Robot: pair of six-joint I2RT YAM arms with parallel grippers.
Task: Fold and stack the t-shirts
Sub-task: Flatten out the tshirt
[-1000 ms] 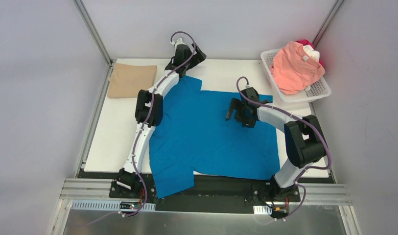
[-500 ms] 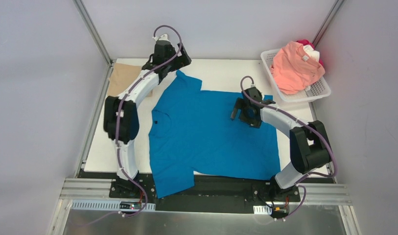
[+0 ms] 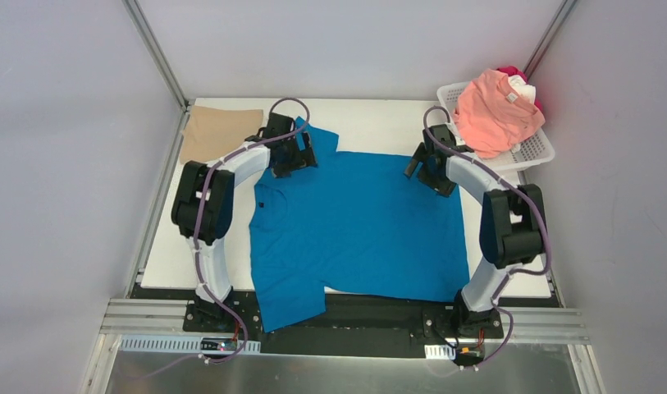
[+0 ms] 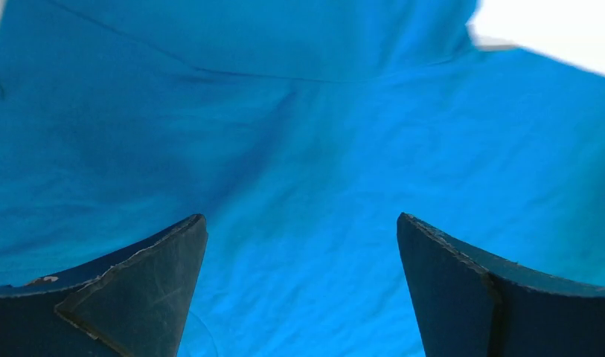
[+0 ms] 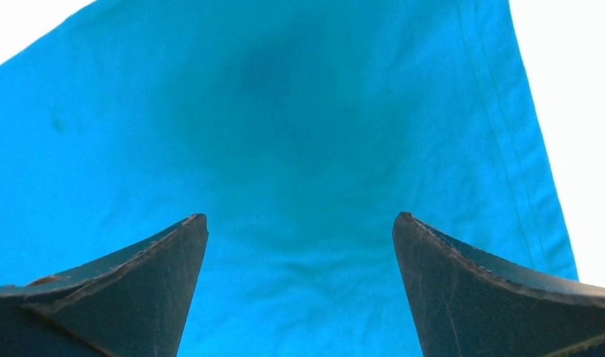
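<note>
The robot's right gripper needs to next help slide the blue t-shirt outward over the table, and only then move to its near hem corner [image 3: 462, 293], the one opposite the near sleeve, and close there.
A bright blue t-shirt [image 3: 354, 226] lies spread flat on the white table, its near sleeve hanging over the front edge. My left gripper [image 3: 295, 156] is open just above its far-left shoulder, beside the far sleeve; the left wrist view shows blue cloth [image 4: 299, 149] between the spread fingers [image 4: 135, 290]. My right gripper [image 3: 432, 172] is open over the shirt's far-right corner; the right wrist view shows blue cloth [image 5: 299, 149] and its hem. A folded tan t-shirt [image 3: 219, 134] lies at the far left. A salmon-pink t-shirt [image 3: 494, 111] covers white and red ones in the basket.
A white plastic lattice basket [image 3: 535, 152] stands at the far right corner of the table. Metal frame posts rise at both far corners. The bare white table top [image 3: 379, 123] shows beyond the blue shirt and along its left side.
My left arm swung back from beyond the table's far edge and came down over the shirt's far-left shoulder. My right gripper moved a short way over the shirt to its far-right corner.
</note>
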